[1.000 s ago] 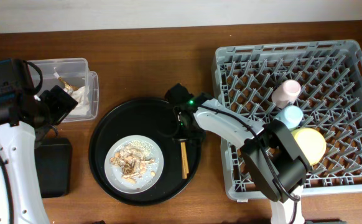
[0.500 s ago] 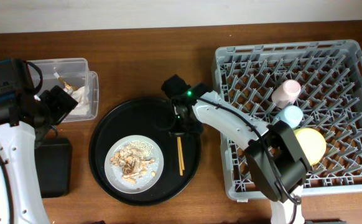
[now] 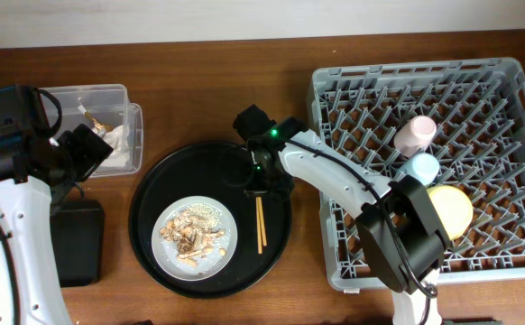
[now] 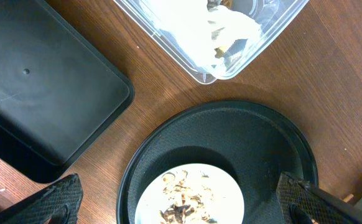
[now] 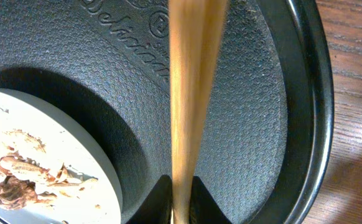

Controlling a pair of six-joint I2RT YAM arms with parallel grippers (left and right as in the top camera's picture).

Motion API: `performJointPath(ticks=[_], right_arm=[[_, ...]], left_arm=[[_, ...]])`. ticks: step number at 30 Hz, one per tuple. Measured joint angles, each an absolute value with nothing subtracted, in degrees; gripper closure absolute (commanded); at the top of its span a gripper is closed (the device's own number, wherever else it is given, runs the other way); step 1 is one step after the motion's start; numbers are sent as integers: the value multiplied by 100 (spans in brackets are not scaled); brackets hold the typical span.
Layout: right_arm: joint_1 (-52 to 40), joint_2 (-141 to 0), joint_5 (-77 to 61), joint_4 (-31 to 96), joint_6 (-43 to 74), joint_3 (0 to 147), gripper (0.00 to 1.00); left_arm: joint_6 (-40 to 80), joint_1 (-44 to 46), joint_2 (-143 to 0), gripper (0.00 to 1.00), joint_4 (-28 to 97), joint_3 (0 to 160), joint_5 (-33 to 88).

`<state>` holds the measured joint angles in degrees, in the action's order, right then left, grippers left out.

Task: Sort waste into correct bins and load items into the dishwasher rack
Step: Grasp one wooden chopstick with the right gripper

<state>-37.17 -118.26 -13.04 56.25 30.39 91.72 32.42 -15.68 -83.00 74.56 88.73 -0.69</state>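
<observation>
Both chopsticks are pinched in my right gripper with their lower ends spread apart, so I need to put them down in the round black tray and pick up one chopstick alone (image 3: 263, 224) for the rack.
My right gripper (image 3: 260, 191) (image 5: 181, 200) is shut on the upper end of the wooden chopsticks (image 3: 261, 226) (image 5: 190, 93), which hang over the right side of the round black tray. The grey-white plate (image 3: 217, 257) (image 5: 75, 134) (image 4: 231, 193) with beige food scraps (image 3: 190, 235) lies in that tray. My left gripper (image 3: 87, 149) (image 4: 181, 205) is open above the table between the clear box (image 3: 100, 95) (image 4: 274, 25) and the plate, holding nothing. White paper wrappers (image 3: 114, 137) (image 4: 218, 31) lie in the clear box. The shallow black tray (image 3: 78, 239) (image 4: 38, 93) sits at the left.
The grey dishwasher rack (image 3: 371, 99) fills the right side and holds a pink cup (image 3: 416, 134), a light-blue cup (image 3: 420, 167) and a yellow saucer (image 3: 452, 208). The round black tray (image 3: 199, 167) (image 5: 255, 93) sits mid-table. My right arm reaches across the rack's left edge.
My right gripper has shifted slightly left and towards the far side of the round tray, taking the chopsticks with it. The left arm has not moved.
</observation>
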Motion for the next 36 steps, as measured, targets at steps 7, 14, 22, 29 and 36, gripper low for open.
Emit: performJointPath(ticks=[7, 14, 22, 29, 36], right_arm=[[-3717, -11826, -1306, 5638, 3022, 9172, 96], [-3719, -11826, -1118, 5636, 2985, 9172, 60], [-3717, -11826, -449, 5395, 3002, 9080, 58], [-3717, -11832, -589, 4932, 3004, 8783, 58], [-3719, -11832, -915, 4648, 3004, 8783, 58]], left_arm=[[3245, -1568, -8300, 1, 7456, 8873, -69], [3242, -1568, -8300, 1, 7456, 8873, -69], [3242, -1568, -8300, 1, 7456, 8873, -69], [3242, -1568, -8300, 1, 7456, 8873, -69], [3245, -1568, -8300, 1, 7456, 8873, -69]])
